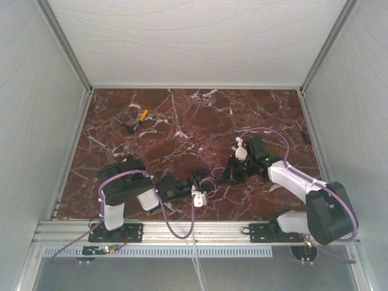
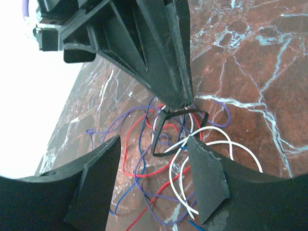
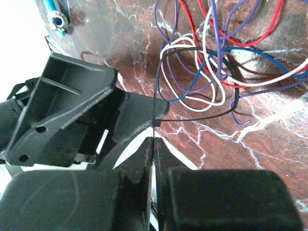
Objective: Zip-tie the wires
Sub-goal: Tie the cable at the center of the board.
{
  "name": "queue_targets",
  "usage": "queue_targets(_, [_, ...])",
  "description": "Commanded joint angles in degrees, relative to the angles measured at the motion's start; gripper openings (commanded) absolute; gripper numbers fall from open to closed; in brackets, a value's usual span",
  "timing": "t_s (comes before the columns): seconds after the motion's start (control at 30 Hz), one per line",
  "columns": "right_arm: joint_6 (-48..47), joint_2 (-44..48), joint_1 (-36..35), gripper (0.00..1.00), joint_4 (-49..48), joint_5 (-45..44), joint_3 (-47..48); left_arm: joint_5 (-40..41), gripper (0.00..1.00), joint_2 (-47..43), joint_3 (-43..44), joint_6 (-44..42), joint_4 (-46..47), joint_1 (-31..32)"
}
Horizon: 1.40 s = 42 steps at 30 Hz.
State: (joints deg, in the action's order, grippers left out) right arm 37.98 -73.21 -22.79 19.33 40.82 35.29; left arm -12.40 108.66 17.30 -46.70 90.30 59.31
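Observation:
The loop of the zip tie is wide around the wires while only my right gripper holds its tail, so next I grip the head [image 3: 156, 123] with my left gripper before tightening it.
The wires [image 2: 170, 175] are a loose tangle of thin red, blue, purple and white strands on the marble, seen in the top view as the wires [image 1: 210, 182] between the two arms. A thin black zip tie [image 3: 192, 119] loops around part of the tangle. My right gripper [image 3: 154, 140] is shut on the zip tie's tail just below its head. In the left wrist view the right gripper [image 2: 186, 103] comes in from above. My left gripper [image 2: 154, 139] stands open over the tangle with strands lying between its fingers, gripping nothing. Its finger [image 3: 139, 115] sits just left of the zip tie's head.
An orange-handled tool [image 1: 142, 115] and a dark tool [image 1: 127, 126] lie at the back left of the marble table [image 1: 182, 115]. A thin grey piece [image 1: 97, 142] lies near the left edge. White walls enclose the table on three sides.

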Motion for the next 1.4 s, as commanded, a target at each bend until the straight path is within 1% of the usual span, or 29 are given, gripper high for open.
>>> queue_targets(0.0, [-3.6,2.6,-0.3,0.0,-0.7,1.8,-1.0,0.4,0.62,-3.5,-2.1,1.0,14.4,0.5])
queue_targets(0.07, [-5.3,3.3,-0.4,0.0,-0.2,2.2,-1.3,-0.3,0.64,-6.9,-3.1,1.9,11.7,0.5])
queue_targets(0.1, [-6.2,3.7,-0.4,0.0,0.0,2.5,-1.4,-1.1,0.63,-9.3,-3.1,2.4,8.0,0.5])
queue_targets(0.17, [-8.2,4.6,-0.6,0.0,0.3,2.0,-2.1,-3.7,0.58,-15.2,-1.8,3.2,-5.0,0.5])
queue_targets(0.23, [-9.9,5.9,-1.2,0.0,0.6,0.2,-2.7,-8.8,0.54,-20.6,1.3,3.6,-23.8,0.4])
queue_targets(0.27, [-11.0,6.6,-1.6,0.0,0.5,-0.6,-3.1,-10.5,0.54,-22.3,2.7,4.0,-28.4,0.4])
queue_targets(0.37, [-13.2,8.7,-3.0,0.0,-0.3,-3.2,-4.1,-14.4,0.53,-24.2,5.2,2.5,-38.2,0.4])
queue_targets(0.43, [-13.4,9.9,-3.8,0.0,-1.9,-3.3,-4.9,-15.4,0.5,-24.3,7.4,1.1,-45.5,0.4])
queue_targets(0.47, [-13.4,10.4,-4.3,0.0,-2.3,-3.8,-5.1,-15.8,0.48,-24.3,8.4,0.6,-47.5,0.4])
queue_targets(0.63, [-14.1,11.1,-6.4,0.0,-2.4,-6.4,-5.4,-17.1,0.48,-24.7,10.4,-1.3,-52.8,0.3])
queue_targets(0.7, [-14.3,11.1,-7.1,0.0,-2.4,-7.2,-5.3,-17.3,0.46,-24.2,11.4,-2.0,-54.4,0.3])
queue_targets(0.9, [-14.4,11.2,-7.8,0.0,-2.3,-7.5,-5.3,-16.2,0.37,-21.4,11.4,-2.5,-49.8,0.3])
queue_targets(1.0, [-14.5,11.1,-8.5,0.0,-2.3,-7.5,-5.2,-15.5,0.37,-20.7,11.2,-2.5,-46.8,0.3])
queue_targets(1.37, [-14.6,11.2,-9.8,0.0,-2.0,-7.4,-5.1,-14.8,0.36,-18.5,12.5,-3.9,-44.8,0.3])
